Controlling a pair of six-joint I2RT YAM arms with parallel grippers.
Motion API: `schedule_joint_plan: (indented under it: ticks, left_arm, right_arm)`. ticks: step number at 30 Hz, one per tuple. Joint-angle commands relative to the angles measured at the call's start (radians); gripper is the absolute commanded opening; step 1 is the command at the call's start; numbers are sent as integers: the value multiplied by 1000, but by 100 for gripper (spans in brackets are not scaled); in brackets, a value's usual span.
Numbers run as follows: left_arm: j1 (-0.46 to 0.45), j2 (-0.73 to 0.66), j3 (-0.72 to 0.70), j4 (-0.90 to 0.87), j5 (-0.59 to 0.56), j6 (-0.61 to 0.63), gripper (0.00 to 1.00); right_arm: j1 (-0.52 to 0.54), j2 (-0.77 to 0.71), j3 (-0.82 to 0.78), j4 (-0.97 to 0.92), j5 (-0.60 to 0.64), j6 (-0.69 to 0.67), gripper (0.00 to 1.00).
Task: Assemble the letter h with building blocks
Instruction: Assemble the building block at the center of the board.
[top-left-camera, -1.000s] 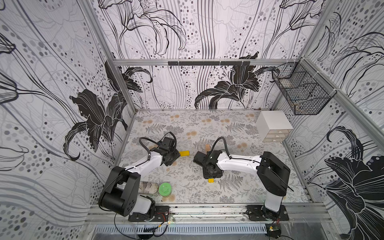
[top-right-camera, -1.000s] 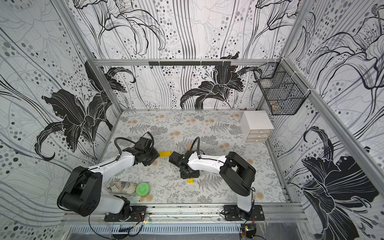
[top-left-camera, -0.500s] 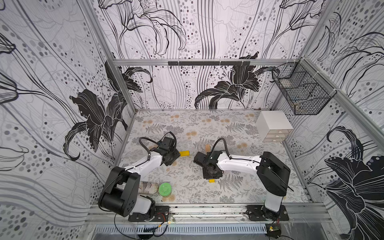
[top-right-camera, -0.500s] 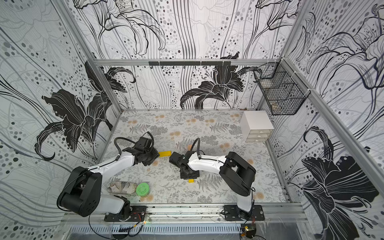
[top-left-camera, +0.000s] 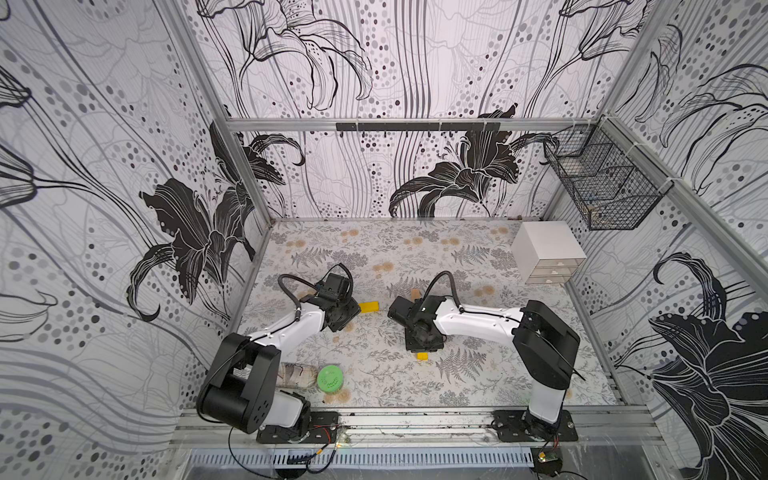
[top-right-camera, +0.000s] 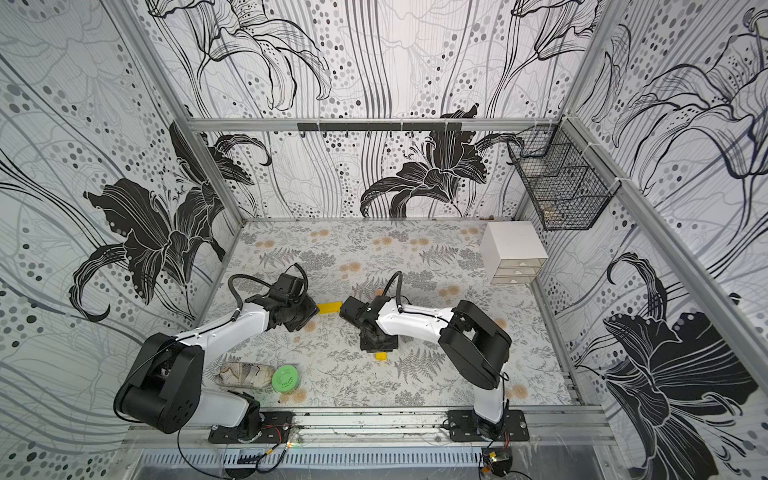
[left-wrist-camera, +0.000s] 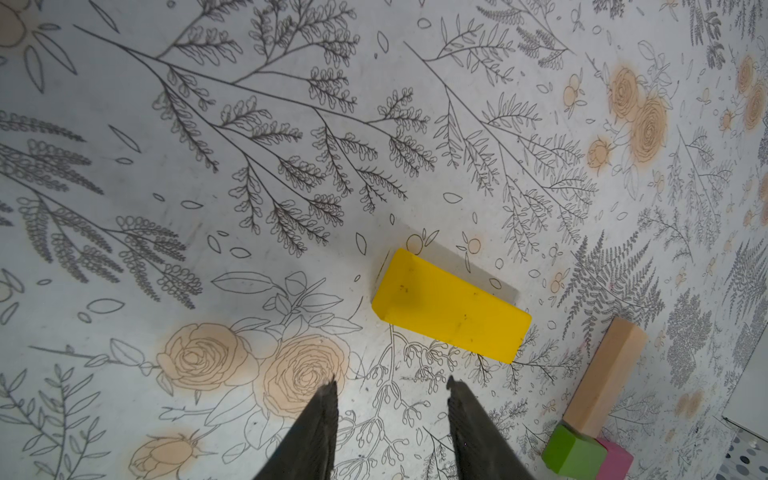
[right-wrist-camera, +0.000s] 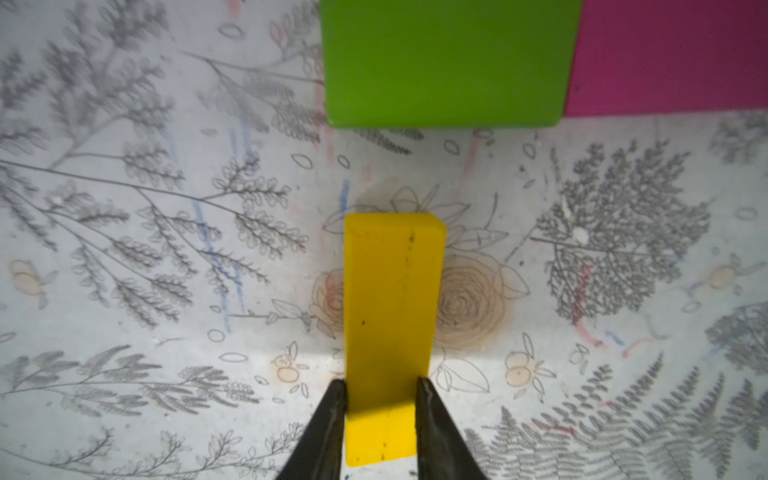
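I hold the yellow block's near end with my right gripper, short of the green block, so next I regrip nearer the middle (right-wrist-camera: 392, 332) to close the gap.
One yellow block (right-wrist-camera: 392, 299) lies flat on the table, and my right gripper (right-wrist-camera: 380, 380) is shut on its near end, a finger against each long side. In both top views only its tip (top-left-camera: 423, 356) (top-right-camera: 381, 355) shows below the right gripper (top-left-camera: 424, 340). Beyond it the green block (right-wrist-camera: 444, 62) and the pink block (right-wrist-camera: 669, 58) lie end to end. A second yellow block (left-wrist-camera: 451, 305) (top-left-camera: 369, 306) lies just ahead of my left gripper (left-wrist-camera: 391, 381), which is open and empty. The tan block (left-wrist-camera: 606, 374) (top-left-camera: 415, 294) meets the green block (left-wrist-camera: 573, 453) and the pink one (left-wrist-camera: 617, 459).
A jar with a round green lid (top-left-camera: 329, 377) lies on its side near the left arm's base. A white drawer box (top-left-camera: 546, 251) stands at the back right, under a black wire basket (top-left-camera: 602, 187) on the right wall.
My right gripper's fingers have closed onto the yellow block under them. The left arm and the other blocks have not moved.
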Motion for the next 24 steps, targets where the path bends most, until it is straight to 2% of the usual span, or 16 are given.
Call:
schedule_joint_plan:
  ticks: [1, 11, 15, 19, 24]
  left_arm:
    - [-5, -13, 12, 12, -12, 17, 46]
    - [-4, -7, 23, 9, -11, 17, 46]
    - [-5, -6, 27, 7, -11, 15, 46]
    - [-4, -8, 32, 5, -15, 16, 46]
    - [-4, -5, 31, 3, -17, 16, 46]
  right_arm:
    - [-15, 36, 3, -10, 0, -26, 25]
    - [-22, 50, 19, -27, -8, -52, 22]
    - [-20, 29, 9, -3, -24, -62, 40]
    - [-18, -24, 14, -4, -14, -85, 49]
    - [-16, -72, 18, -23, 2, -95, 52]
